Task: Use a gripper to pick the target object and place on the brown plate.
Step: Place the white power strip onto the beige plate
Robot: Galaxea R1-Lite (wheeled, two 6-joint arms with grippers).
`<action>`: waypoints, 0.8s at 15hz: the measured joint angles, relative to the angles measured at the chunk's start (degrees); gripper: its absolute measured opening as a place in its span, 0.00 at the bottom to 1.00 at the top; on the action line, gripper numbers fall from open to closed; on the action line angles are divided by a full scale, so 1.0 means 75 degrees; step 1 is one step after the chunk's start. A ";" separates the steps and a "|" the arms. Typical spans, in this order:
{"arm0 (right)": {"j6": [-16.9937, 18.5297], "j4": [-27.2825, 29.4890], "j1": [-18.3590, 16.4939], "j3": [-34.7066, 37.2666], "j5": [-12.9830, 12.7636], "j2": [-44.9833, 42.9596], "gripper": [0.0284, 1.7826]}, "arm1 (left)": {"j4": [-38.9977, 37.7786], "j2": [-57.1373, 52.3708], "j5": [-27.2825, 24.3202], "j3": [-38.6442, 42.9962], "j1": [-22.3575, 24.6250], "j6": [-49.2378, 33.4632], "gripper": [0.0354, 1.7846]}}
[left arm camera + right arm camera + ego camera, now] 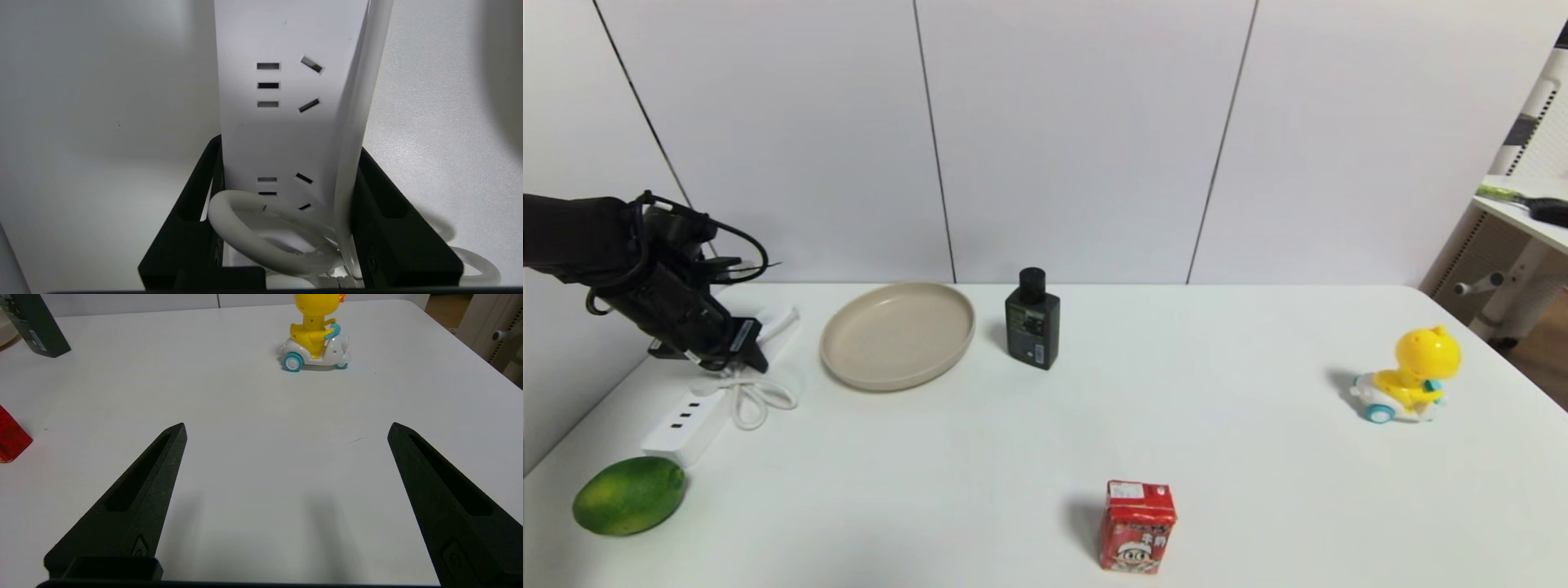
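My left gripper is holding the white power strip, which still lies on the white table. It will let go of it across the far half of the brown plate (902, 305), near the wall.
The long white power strip (682, 420) lies slantwise on the white table at the far left, its looped white cord (756, 400) beside it. My left gripper (737, 349) reaches down over the strip's middle. In the left wrist view the strip (282, 41) runs between the black fingers (192, 228), which press its side and the cord (253, 241); the gripper (288, 145) is shut on it. The beige-tan plate (897, 335) stands empty just right of the strip. My right gripper (286, 426) is open and empty over bare table and does not show in the head view.
A green mango (629, 494) lies at the strip's near end. A black bottle (1032, 320) stands right of the plate. A red drink carton (1137, 525) is at the front middle, and a yellow duck toy (1409, 376) at the right.
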 joint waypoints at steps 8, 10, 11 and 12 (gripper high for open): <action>0.0000 -0.0003 -0.0003 0.0000 0.0000 0.0000 0.95 | 0.0034 -0.0502 0.0011 -0.1014 -0.0073 0.1809 0.47; 0.0000 0.0000 0.0000 0.0000 0.0000 0.0000 0.95 | 0.0055 -0.0592 -0.0013 -0.1591 -0.0231 0.2675 0.47; 0.0000 0.0000 0.0000 0.0000 0.0000 0.0000 0.95 | 0.0089 -0.0636 -0.0028 -0.1838 -0.0393 0.3168 0.47; 0.0000 0.0000 0.0000 0.0000 -0.0003 0.0000 0.95 | 0.0104 -0.0686 -0.0062 -0.2032 -0.0601 0.3709 0.47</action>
